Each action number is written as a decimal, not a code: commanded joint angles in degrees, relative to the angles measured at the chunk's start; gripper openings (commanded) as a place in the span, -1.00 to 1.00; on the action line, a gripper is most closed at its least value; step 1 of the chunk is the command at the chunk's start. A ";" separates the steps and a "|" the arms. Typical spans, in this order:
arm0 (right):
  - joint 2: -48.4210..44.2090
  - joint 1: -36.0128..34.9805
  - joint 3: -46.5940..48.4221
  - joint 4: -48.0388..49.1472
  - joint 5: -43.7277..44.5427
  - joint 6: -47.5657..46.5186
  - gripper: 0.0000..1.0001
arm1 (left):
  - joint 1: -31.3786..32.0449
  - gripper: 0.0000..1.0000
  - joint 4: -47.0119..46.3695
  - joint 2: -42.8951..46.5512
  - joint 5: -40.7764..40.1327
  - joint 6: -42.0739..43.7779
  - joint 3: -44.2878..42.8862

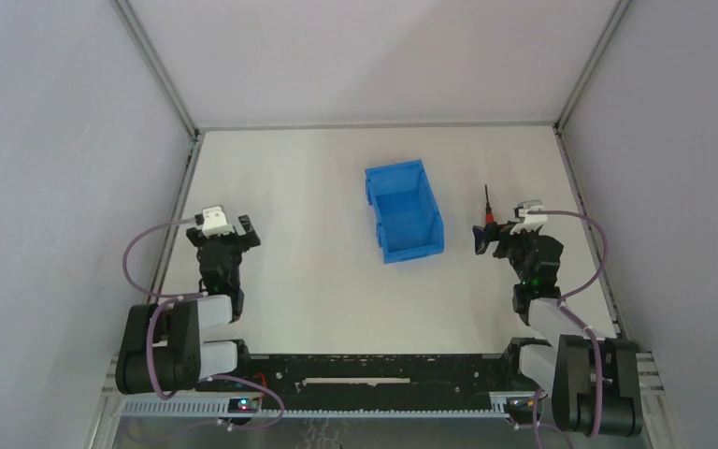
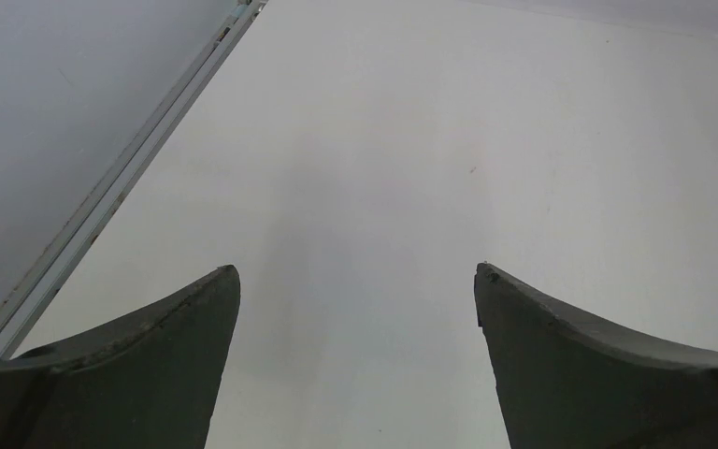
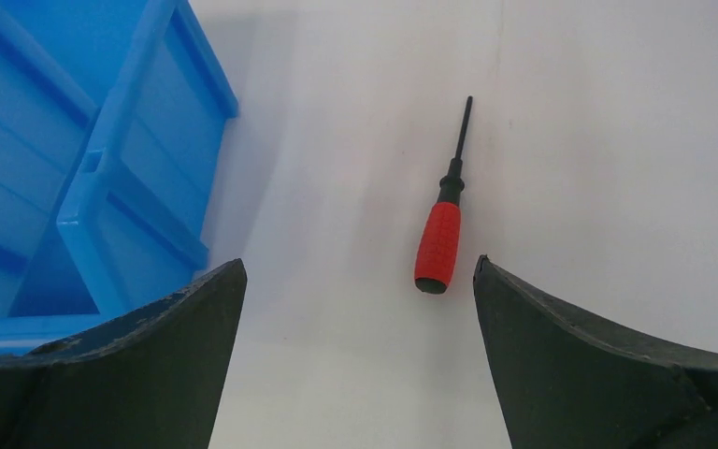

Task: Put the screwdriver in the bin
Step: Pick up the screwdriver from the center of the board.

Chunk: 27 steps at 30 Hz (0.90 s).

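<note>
The robot's right gripper needs to next move to the middle of the screwdriver's red handle point(image 1: 489, 216) point(image 3: 439, 238) and close there.
The screwdriver point(image 3: 439, 241), with red handle and thin black shaft, lies flat on the white table, shaft pointing away from me; in the top view the screwdriver point(image 1: 489, 208) sits right of the bin. The blue bin point(image 1: 403, 211) stands upright in the middle of the table and looks empty; its wall shows at the left of the right wrist view point(image 3: 112, 178). My right gripper point(image 3: 359, 269) is open and empty, above the table, with the handle's end just ahead between its fingertips, nearer the right one. My left gripper point(image 2: 357, 271) is open and empty over bare table at the left.
White enclosure walls with metal frame rails border the table on the left point(image 1: 179, 187), back and right point(image 1: 575, 178). A rail also runs along the left of the left wrist view point(image 2: 112, 187). Purple cables loop beside both arms.
</note>
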<state>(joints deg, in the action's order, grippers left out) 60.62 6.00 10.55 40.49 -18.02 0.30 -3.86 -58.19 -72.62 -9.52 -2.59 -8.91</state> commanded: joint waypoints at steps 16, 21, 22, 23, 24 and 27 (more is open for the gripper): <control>1.84 0.33 2.77 -0.75 0.58 -0.57 0.99 | 0.35 1.00 -2.10 0.54 -0.87 0.93 -2.08; 2.41 0.33 3.34 -1.35 -0.36 -0.86 0.99 | 0.33 1.00 -2.10 0.51 -0.85 0.96 -2.08; 2.32 0.33 3.34 -1.44 -0.59 -1.05 0.99 | 0.35 1.00 -2.10 0.54 -0.86 0.93 -2.08; 2.19 0.33 3.45 -1.43 -0.74 -0.78 0.99 | 0.31 1.00 -2.10 0.56 -0.84 0.92 -2.08; 1.91 0.33 4.01 -2.44 -0.36 -0.59 0.99 | 0.34 1.00 -2.10 0.55 -0.84 0.92 -2.09; 0.06 0.26 9.54 -12.97 2.12 1.67 0.99 | 0.40 1.00 -2.10 0.55 -0.88 0.92 -2.16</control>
<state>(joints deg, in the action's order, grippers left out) 62.72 6.02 12.97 35.62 -17.56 0.51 -3.86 -58.19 -72.62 -9.52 -2.57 -8.91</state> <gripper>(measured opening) 0.993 0.997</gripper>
